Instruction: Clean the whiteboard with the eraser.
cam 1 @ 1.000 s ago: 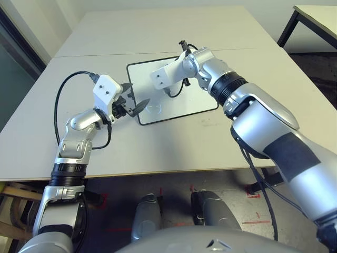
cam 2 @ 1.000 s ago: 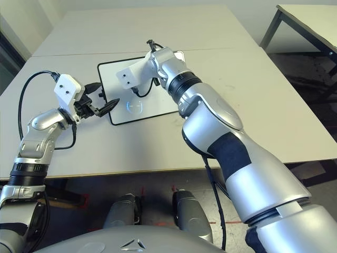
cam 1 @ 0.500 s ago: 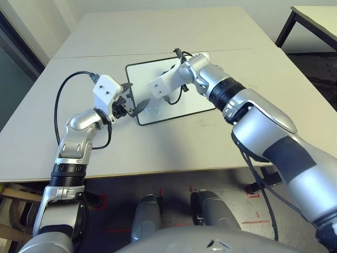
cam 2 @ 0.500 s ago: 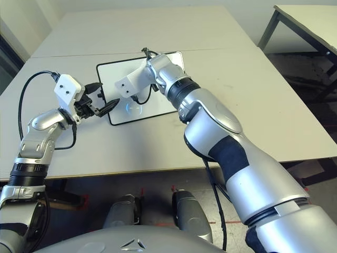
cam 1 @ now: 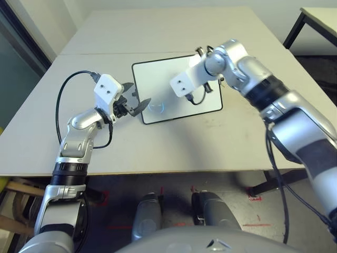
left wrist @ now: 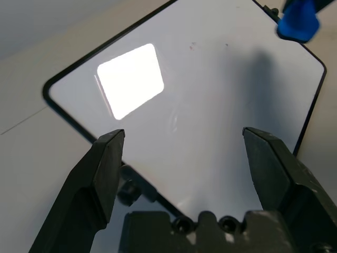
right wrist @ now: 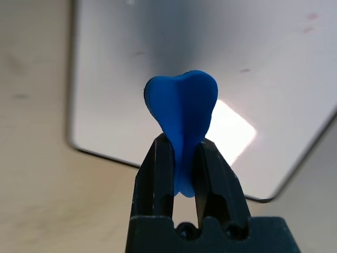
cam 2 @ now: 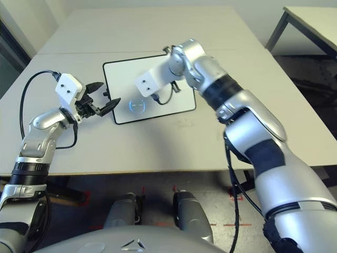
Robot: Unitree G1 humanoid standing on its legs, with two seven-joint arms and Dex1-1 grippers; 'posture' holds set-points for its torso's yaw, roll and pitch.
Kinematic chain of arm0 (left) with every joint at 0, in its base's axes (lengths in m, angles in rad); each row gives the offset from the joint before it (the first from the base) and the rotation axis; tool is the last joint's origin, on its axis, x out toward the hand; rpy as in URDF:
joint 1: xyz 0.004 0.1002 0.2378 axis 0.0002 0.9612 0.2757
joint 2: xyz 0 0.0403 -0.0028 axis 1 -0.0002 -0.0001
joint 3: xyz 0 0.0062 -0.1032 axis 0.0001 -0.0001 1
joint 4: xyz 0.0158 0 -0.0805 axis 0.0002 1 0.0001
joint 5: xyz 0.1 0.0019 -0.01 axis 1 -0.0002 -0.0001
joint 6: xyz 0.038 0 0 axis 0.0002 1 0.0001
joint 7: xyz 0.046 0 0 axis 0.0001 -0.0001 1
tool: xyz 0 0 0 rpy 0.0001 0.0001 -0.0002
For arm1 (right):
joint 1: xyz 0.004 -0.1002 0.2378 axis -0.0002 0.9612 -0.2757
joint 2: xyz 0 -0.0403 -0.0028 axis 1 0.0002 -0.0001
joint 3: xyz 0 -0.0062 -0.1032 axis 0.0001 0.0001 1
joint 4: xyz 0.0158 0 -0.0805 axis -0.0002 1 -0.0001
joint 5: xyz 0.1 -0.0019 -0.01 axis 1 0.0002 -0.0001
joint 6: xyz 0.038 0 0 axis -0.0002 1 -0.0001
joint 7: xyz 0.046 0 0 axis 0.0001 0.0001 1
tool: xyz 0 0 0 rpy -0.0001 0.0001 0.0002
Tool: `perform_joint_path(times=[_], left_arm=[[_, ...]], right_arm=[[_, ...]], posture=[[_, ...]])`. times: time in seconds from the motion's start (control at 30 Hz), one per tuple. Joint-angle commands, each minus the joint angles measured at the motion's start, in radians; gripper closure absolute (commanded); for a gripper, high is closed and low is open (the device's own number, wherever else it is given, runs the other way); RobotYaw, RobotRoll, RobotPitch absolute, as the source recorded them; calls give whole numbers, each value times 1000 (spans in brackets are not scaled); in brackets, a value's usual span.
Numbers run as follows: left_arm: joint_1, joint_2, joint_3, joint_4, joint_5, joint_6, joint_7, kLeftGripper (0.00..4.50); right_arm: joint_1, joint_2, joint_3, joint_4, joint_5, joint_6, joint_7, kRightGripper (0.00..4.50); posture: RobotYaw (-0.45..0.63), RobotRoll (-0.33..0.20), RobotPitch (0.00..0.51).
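Next, my right gripper releases the blue eraser on the table (cam 1: 247,103), next to the edge of the whiteboard that is farthest away from my left gripper.
The whiteboard (cam 1: 163,79) lies flat at mid-table, its face nearly blank apart from a few faint specks (right wrist: 310,18). The blue eraser (right wrist: 181,108) stands on end between the fingers of my right gripper (right wrist: 181,145), which is shut on it and hovers above the board's surface near a rounded corner. In the head view my right wrist (cam 1: 184,84) hangs over the right half of the board. My left gripper (cam 1: 138,96) stands open at the board's left edge, its two fingers (left wrist: 105,168) spread wide with nothing between them. The eraser (left wrist: 299,21) also shows past the board's far edge.
The board rests on a pale table (cam 1: 158,142) with bare surface in front of it and to both sides. A black cable (cam 1: 63,95) loops from my left wrist. A second table (cam 1: 321,16) stands off to the back right.
My right arm has swung to the right, carrying the eraser from near the board's middle to over its right half. The left arm has not moved. The camera shifted slightly.
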Motion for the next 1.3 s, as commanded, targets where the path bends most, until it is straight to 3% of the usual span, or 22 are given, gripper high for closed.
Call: perform_joint_path(times=[0.03, 0.23, 0.43, 0.6, 0.97, 1.3], left_arm=[[-16, -12, -16, 32, 18, -23, -9, 0], [-30, -33, -32, 74, 24, -51, -12, 0], [-40, -47, -39, 96, 29, -65, -13, 0], [-37, -51, -40, 99, 31, -68, -11, 0], [-13, -24, -24, 70, 32, -52, -8, 0], [12, 8, -12, 10, 22, -12, -6, 0]], right_arm=[[70, -82, -73, -82, 71, 234, 183, 4147], [38, -121, -128, 163, 84, 524, 142, 4147], [-124, -60, -213, 602, 140, 697, -73, 4147], [-211, -10, -382, 839, 264, 800, -324, 4147], [-187, 48, -599, 945, 442, 786, -726, 4147], [-142, 84, -610, 959, 482, 769, -807, 4147]], posture=[[-110, 0, 66], [-134, 0, 72], [-140, 0, 75], [-132, 0, 77], [-94, 0, 90], [-68, 0, 92]])
